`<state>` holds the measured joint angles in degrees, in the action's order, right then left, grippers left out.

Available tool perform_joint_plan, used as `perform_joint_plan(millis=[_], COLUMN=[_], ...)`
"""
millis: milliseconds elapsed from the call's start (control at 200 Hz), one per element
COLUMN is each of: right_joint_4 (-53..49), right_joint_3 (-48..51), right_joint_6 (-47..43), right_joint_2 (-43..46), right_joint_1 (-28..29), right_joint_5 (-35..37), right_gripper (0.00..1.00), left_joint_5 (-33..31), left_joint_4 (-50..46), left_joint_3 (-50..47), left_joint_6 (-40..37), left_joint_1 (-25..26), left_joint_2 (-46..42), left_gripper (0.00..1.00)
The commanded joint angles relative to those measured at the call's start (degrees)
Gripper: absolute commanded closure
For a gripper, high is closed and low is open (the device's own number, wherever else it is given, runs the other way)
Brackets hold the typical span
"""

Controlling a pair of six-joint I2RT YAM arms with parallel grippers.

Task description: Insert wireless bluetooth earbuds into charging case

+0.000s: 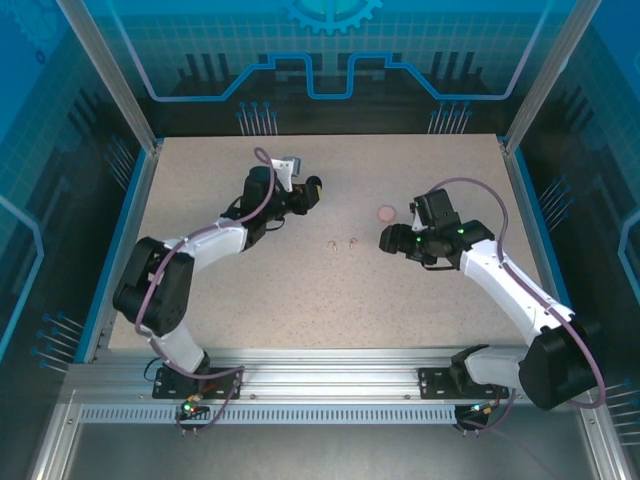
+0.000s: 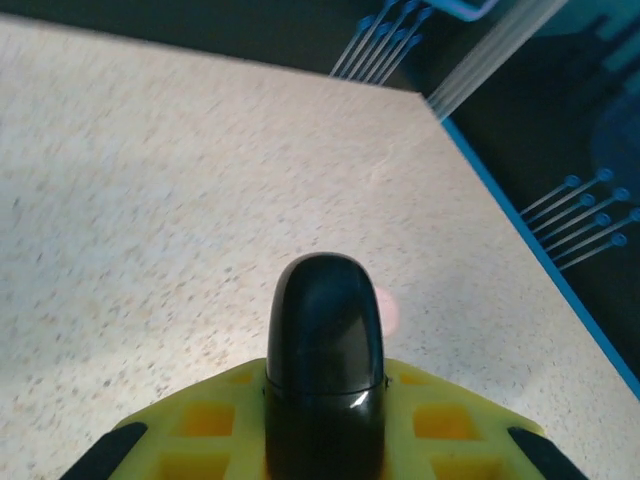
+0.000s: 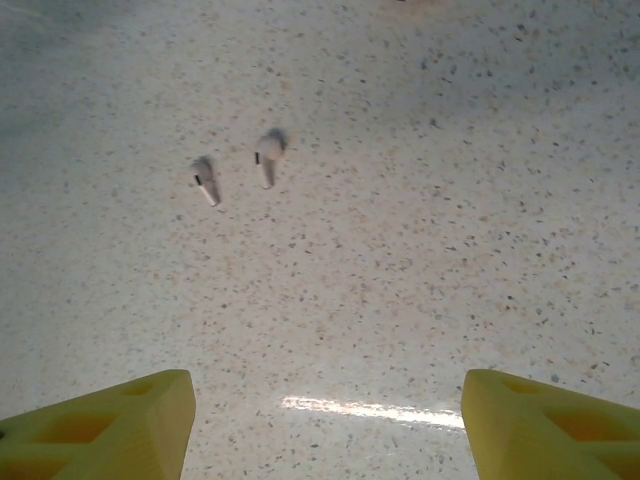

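My left gripper is going to release the black charging case on the tabletop (image 1: 290, 221) next to the earbuds, away from the pink case.
A glossy black charging case (image 2: 325, 340), lid closed, stands upright between the yellow fingers (image 2: 450, 420) of my left gripper (image 1: 303, 194), which is shut on it above the table's far left-centre. Two white earbuds (image 3: 207, 187) (image 3: 268, 160) lie side by side on the speckled tabletop, apart from each other and ahead of my right gripper (image 3: 325, 425). Its jaws stand partly open with nothing between them. From above, the earbuds (image 1: 342, 242) lie between the two grippers, just left of the right gripper (image 1: 388, 240).
A round pink case (image 1: 386, 213) lies flat on the table just beyond the right gripper, seen as a pink blur (image 2: 392, 312) behind the black case. Blue rails (image 1: 528, 210) edge the speckled tabletop (image 1: 300, 310).
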<state>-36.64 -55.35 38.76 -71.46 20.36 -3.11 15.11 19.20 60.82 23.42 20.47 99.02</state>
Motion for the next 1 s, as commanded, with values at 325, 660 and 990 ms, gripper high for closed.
perform_joint_plan(millis=[325,660,990], right_joint_4=[2.99,2.83,2.92], right_joint_3=[-1.55,-3.87,-5.16], right_joint_6=[0.34,0.35,1.01], right_joint_2=[-4.46,-8.54,-10.85], right_joint_1=[0.91,0.83,0.70], right_joint_5=[8.01,8.39,8.48], right_gripper=[0.27,0.27,0.27], left_joint_5=[8.66,11.83,10.66], left_joint_4=[-21.69,-30.80,-34.95], left_joint_3=[10.97,14.64,16.07], left_joint_6=[9.51,10.51,10.29], left_joint_1=[-4.03,-6.79,-9.31], left_joint_2=[12.33,18.05,20.46], left_gripper=[1.00,0.94,0.89])
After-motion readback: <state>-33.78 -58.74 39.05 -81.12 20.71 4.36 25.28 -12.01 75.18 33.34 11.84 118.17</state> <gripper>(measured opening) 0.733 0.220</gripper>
